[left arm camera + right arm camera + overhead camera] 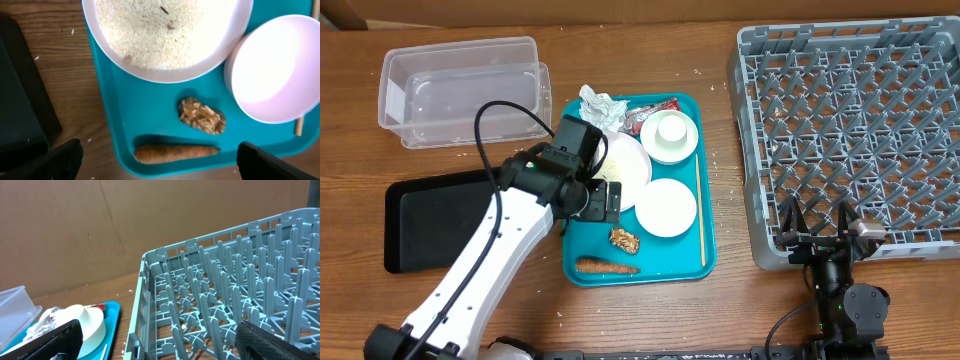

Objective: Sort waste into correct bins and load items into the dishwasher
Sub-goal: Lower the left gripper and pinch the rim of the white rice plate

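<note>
The white rice plate's rim [629, 206] [215, 65] is beside the white bowl and near the brown food lump. My left gripper goes there next and closes on it.
A teal tray [665, 255] holds a white plate with a layer of rice, a white bowl [666, 207], an upturned white cup [671, 135], crumpled paper [600, 105], a red wrapper [645, 115], a chopstick [700, 215], a brown food lump [625, 240] and a carrot [607, 266]. My left gripper [600, 200] is open and empty above the tray's left side. In the left wrist view its fingers [160, 160] straddle the carrot [175, 152], with the lump [201, 116] and plate [165, 35] beyond. My right gripper [817, 222] is open and empty at the front edge of the grey dish rack [850, 130].
A clear plastic bin [465, 90] stands at the back left. A black bin [440, 220] lies left of the tray, partly under my left arm. The right wrist view shows the rack [225, 305] and the cup [87, 322] on the tray.
</note>
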Controlling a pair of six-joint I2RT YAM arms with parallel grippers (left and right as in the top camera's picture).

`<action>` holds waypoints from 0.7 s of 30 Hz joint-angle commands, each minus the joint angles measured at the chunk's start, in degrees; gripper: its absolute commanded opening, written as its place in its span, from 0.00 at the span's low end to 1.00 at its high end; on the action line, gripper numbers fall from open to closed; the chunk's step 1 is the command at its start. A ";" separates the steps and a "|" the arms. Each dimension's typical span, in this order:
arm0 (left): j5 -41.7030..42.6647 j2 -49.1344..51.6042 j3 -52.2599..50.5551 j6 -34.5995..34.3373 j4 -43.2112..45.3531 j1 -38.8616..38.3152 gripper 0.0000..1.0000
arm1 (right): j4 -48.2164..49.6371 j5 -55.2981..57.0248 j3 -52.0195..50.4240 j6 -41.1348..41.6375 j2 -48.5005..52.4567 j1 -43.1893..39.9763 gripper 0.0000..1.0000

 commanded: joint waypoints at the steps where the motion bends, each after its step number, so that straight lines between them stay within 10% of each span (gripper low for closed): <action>1: -2.78 0.61 -0.11 4.72 3.02 -0.35 1.00 | 0.17 0.74 -0.59 -0.20 -0.57 0.24 1.00; 8: 6.29 2.19 -1.53 23.52 7.04 -0.37 1.00 | 0.15 0.74 -0.59 -0.20 -0.57 0.24 1.00; 21: 4.46 14.73 -2.27 34.12 9.29 -0.39 0.86 | 0.17 0.74 -0.59 -0.20 -0.57 0.24 1.00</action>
